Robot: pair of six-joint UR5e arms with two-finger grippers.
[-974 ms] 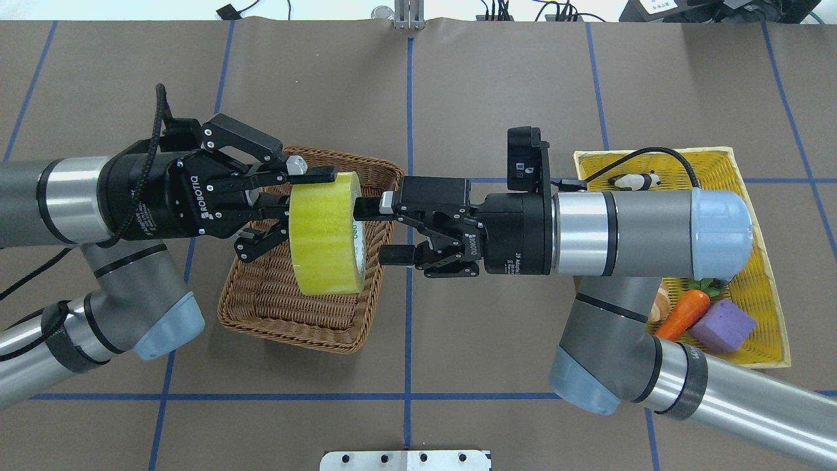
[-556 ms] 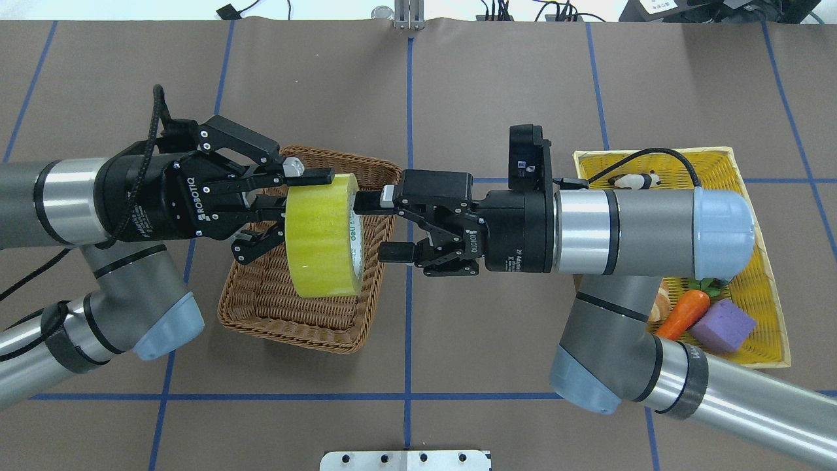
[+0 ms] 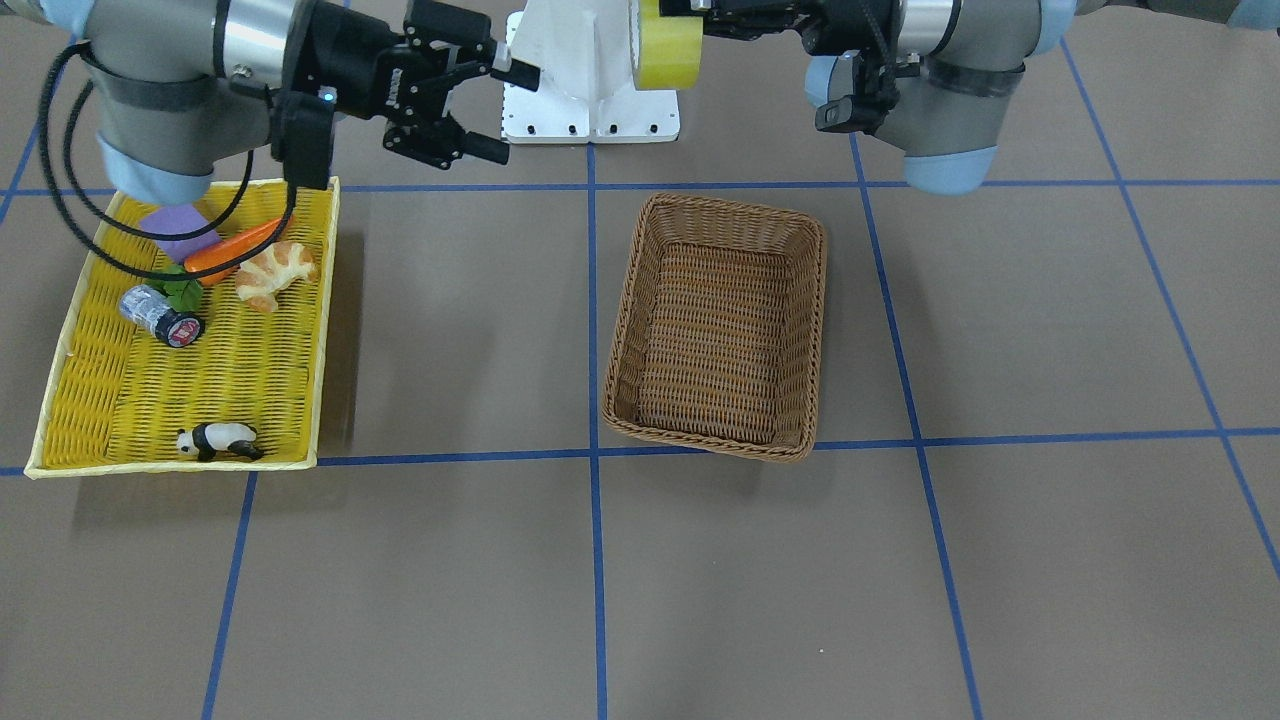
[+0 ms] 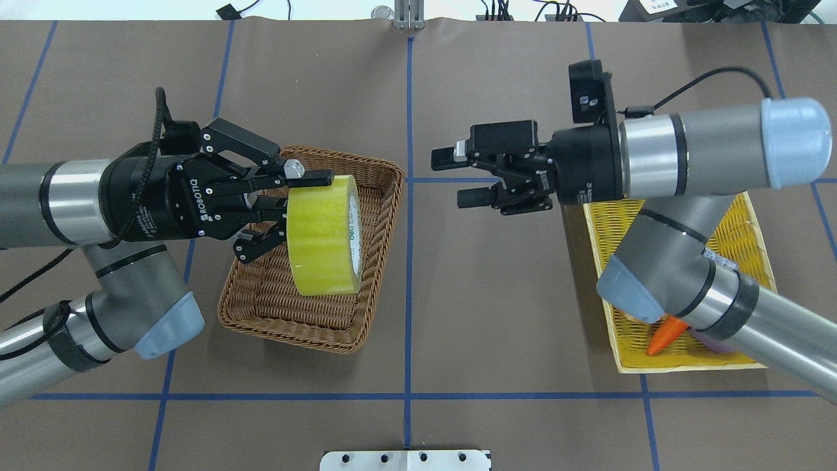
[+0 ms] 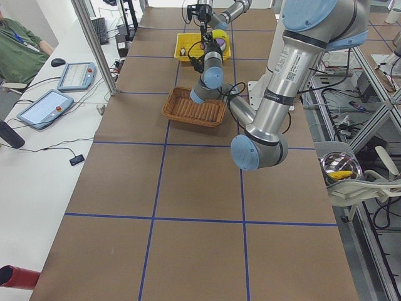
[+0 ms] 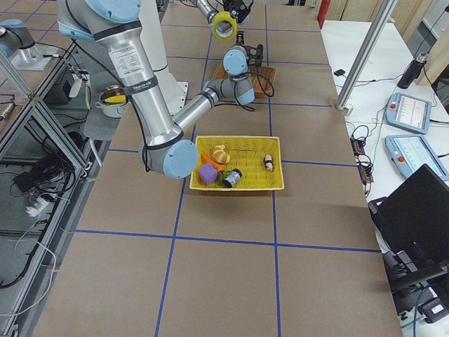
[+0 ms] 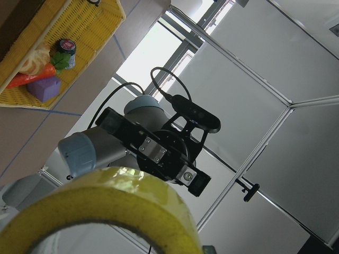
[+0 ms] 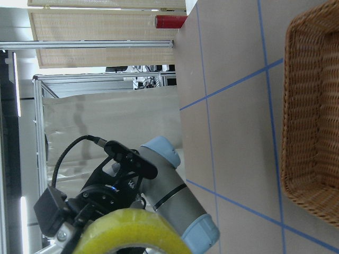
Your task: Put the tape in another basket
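Next, my left gripper releases the yellow tape on the middle of the brown wicker basket's bottom [image 3: 714, 341].
The yellow tape [image 4: 324, 235] stands on edge in the air above the brown wicker basket [image 4: 261, 307]. My left gripper [image 4: 294, 196] is shut on the tape's wall. The tape also shows at the top of the front view [image 3: 668, 45], above the empty basket [image 3: 720, 320], and fills the bottom of the left wrist view [image 7: 106, 206]. My right gripper [image 4: 452, 176] is open and empty, well to the right of the tape and facing it. It shows in the front view [image 3: 508, 112] too. The right wrist view shows the tape [image 8: 132, 233] and the basket [image 8: 312, 106].
A shallow yellow tray [image 3: 60, 400] holds a carrot [image 3: 235, 248], a purple block [image 3: 175, 225], a bread piece [image 3: 272, 275], a silver cylinder [image 3: 158, 315] and a toy panda [image 3: 220, 440]. My right arm [image 4: 686, 261] hangs over the tray [image 4: 628, 347].
My right gripper has pulled back from the tape, moving right and toward the far side. The tape stays in my left gripper over the basket, almost unmoved.
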